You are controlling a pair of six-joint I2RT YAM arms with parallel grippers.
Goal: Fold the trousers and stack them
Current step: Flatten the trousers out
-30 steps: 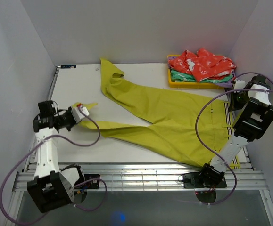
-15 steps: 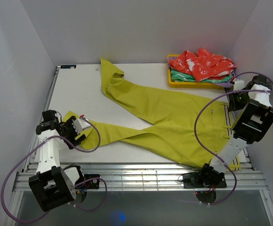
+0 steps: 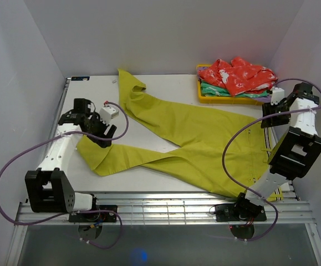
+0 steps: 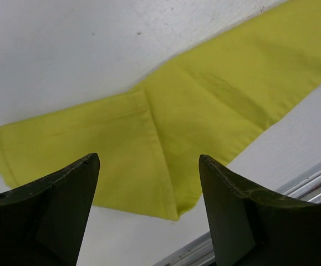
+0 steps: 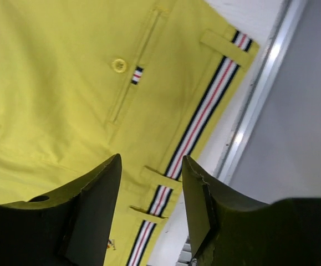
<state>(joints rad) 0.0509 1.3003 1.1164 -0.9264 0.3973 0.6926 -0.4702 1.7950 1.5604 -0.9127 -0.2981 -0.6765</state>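
Observation:
The near leg's end is doubled back, so next my left gripper straightens it by the leg's hem [image 4: 144,101] before folding the trousers.
The mustard yellow-green trousers [image 3: 204,138] lie spread flat on the white table [image 3: 88,100]. Their waistband is at the right, one leg runs to the back left [image 3: 128,88], and the other ends at the front left [image 3: 96,156]. My left gripper [image 3: 103,136] hovers open just above that near leg end. In the left wrist view its gripper [image 4: 148,159] is empty, with the cloth [image 4: 166,133] below. My right gripper [image 3: 266,116] hangs open over the waistband. In the right wrist view that gripper [image 5: 151,160] frames the striped lining strip [image 5: 204,113], holding nothing.
A yellow tray [image 3: 227,100] at the back right holds a red patterned garment [image 3: 235,75] on a green one [image 3: 215,88]. Metal rails [image 3: 166,208] run along the table's near edge. White walls close in on the left, back and right.
Both grippers have opened. The left one dragged the near leg end toward the front left, let it go and rose back over it. The right one released the waistband.

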